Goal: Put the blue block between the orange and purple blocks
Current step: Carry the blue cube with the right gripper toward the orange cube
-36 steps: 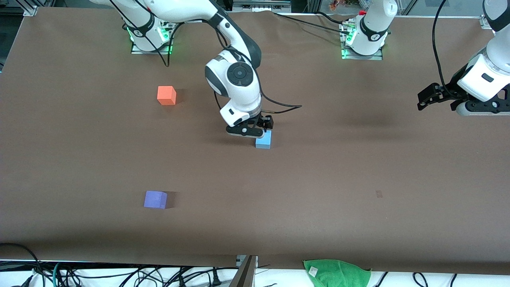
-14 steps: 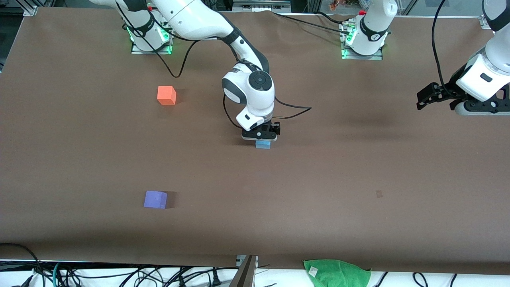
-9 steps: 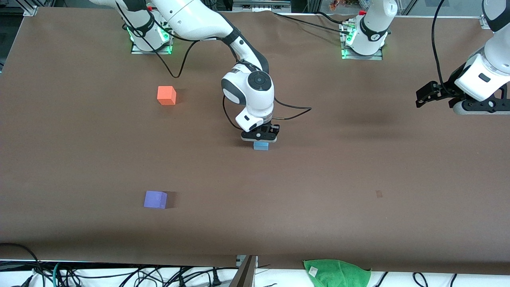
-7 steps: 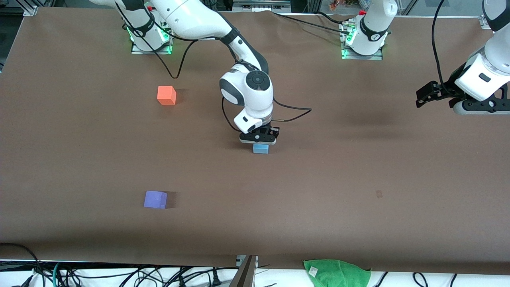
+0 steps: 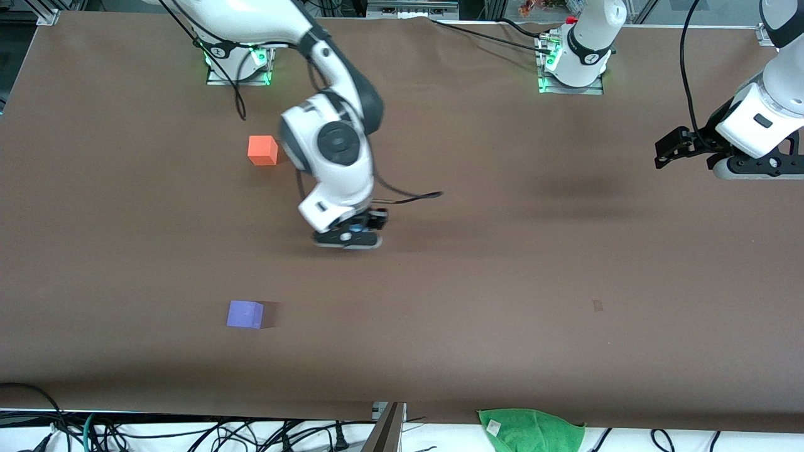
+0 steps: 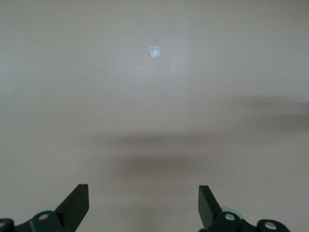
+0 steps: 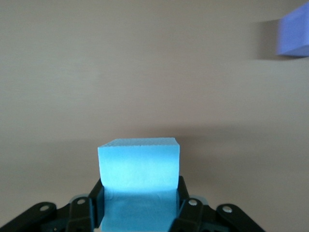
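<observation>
The blue block, held up over the table's middle, will go down from my right gripper onto the bare table about midway (image 5: 254,223) between the orange block and purple block.
My right gripper (image 5: 347,239) is shut on the light sky-blue block (image 7: 139,186) and holds it up over the bare middle of the table; in the front view the hand hides the block. The orange block (image 5: 262,150) sits on the table toward the robots' bases. The purple block (image 5: 245,314) sits nearer the front camera, and it also shows in the right wrist view (image 7: 293,33). My left gripper (image 5: 671,150) is open and empty and waits in the air at the left arm's end of the table; its fingertips (image 6: 77,205) show over bare table.
A green cloth (image 5: 531,430) lies past the table's front edge. Cables hang along that edge. A small pale mark (image 5: 597,305) is on the brown table cover (image 5: 477,295). The two arm bases stand at the back edge.
My right gripper has closed on the blue block, lifted it off the table and carried it toward the right arm's end, closer to the orange and purple blocks. The left arm has stayed still.
</observation>
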Controlling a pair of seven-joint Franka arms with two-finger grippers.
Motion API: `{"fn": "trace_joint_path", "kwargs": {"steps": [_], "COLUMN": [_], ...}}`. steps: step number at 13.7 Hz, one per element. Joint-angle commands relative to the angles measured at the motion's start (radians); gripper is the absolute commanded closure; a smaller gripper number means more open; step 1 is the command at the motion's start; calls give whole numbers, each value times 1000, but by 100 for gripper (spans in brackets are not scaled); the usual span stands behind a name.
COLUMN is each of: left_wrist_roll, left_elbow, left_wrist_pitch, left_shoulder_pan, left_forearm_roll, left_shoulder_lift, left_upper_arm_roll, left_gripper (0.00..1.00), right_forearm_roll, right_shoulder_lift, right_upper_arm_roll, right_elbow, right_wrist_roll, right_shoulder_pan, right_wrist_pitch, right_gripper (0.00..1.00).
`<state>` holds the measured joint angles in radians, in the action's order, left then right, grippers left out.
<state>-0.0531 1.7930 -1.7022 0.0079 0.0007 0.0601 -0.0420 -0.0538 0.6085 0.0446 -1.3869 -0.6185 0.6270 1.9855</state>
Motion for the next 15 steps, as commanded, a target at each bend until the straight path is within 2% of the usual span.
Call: {"fn": "trace_joint_path", "kwargs": {"steps": [1,4,6,9,12,15], "left_wrist_roll": [9,9,7,9,5,12], "left_elbow": [-24,-24,-23,-24,-24,-24], "left_wrist_pitch": [24,27,27,29,29,26], "left_shoulder_pan": [-8,-8,-8,-8,-8,-8], "left_forearm_roll": [12,10,10,10,10,10], "left_shoulder_lift": [-2,-2,-2,-2,-2,-3], "left_upper_arm_roll": [1,2,2,2,2,2], "left_gripper": [0,0,0,0,0,0], "right_forearm_roll": [25,29,32,112,112,112], "right_shoulder_lift": [-91,-180,-222,-286,-315,-326], "right_upper_arm_roll": [-12,-5,30,50,81,81], "right_elbow": [-104,-240,-335,-508,-656,-763], "right_wrist_roll": [136,213,323,372,394,396], "right_shoulder_pan": [-93,-157,-205,-251,-251,-251], "right_wrist_pitch": [-56,-45,-2,100,232,372], "right_gripper": [55,55,55,55,55,55]}}
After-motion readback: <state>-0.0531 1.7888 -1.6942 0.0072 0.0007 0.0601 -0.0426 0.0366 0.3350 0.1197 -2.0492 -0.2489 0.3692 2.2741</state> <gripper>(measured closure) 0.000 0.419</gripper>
